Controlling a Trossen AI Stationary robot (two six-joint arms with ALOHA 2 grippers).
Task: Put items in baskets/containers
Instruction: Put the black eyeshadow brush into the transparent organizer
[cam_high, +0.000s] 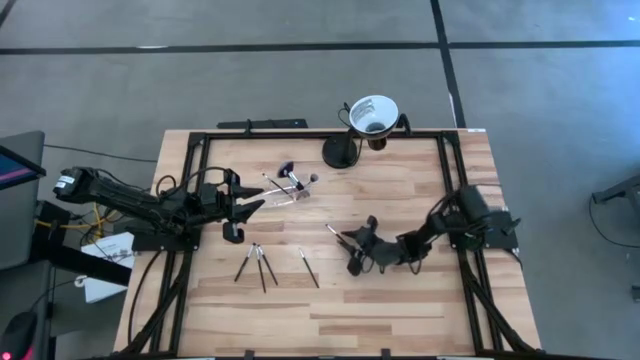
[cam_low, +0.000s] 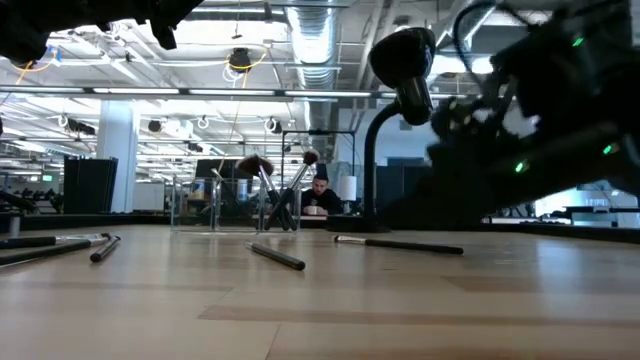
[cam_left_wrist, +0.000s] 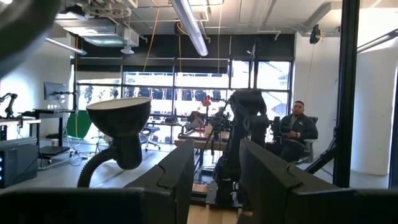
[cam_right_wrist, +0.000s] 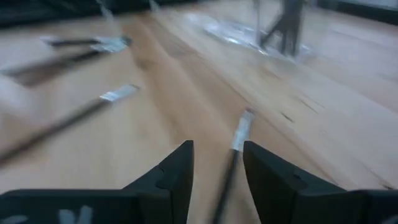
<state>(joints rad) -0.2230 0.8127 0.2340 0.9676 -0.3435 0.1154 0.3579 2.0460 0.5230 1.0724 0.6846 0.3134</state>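
Observation:
The brush is lying flat with its head toward the holder, so next I pinch the brush's handle (cam_low: 385, 243) with my right gripper and offer the brush's head to my left gripper.
A clear plastic holder (cam_high: 283, 193) (cam_low: 215, 205) stands on the table and holds several dark-handled brushes (cam_high: 298, 180) (cam_low: 285, 190), their heads up. Four more brushes lie flat toward the near edge (cam_high: 258, 265) (cam_high: 307, 267) (cam_low: 277, 256). Another brush (cam_high: 333, 232) (cam_right_wrist: 240, 132) (cam_low: 398, 244) lies at mid-table. My right gripper (cam_high: 347, 240) (cam_right_wrist: 217, 149) is low over that brush and open. One finger stands on each side of its handle, and I see no touch. My left gripper (cam_high: 258, 205) (cam_left_wrist: 216, 152) hovers just left of the holder, open and holding nothing.
A desk lamp on a black stand (cam_high: 372, 113) (cam_left_wrist: 119, 124) sits at the far edge, behind the holder. A black frame (cam_high: 300, 136) borders the table. Bare wood lies along the near edge (cam_high: 400, 310). A seated person (cam_left_wrist: 297, 127) shows in the room beyond.

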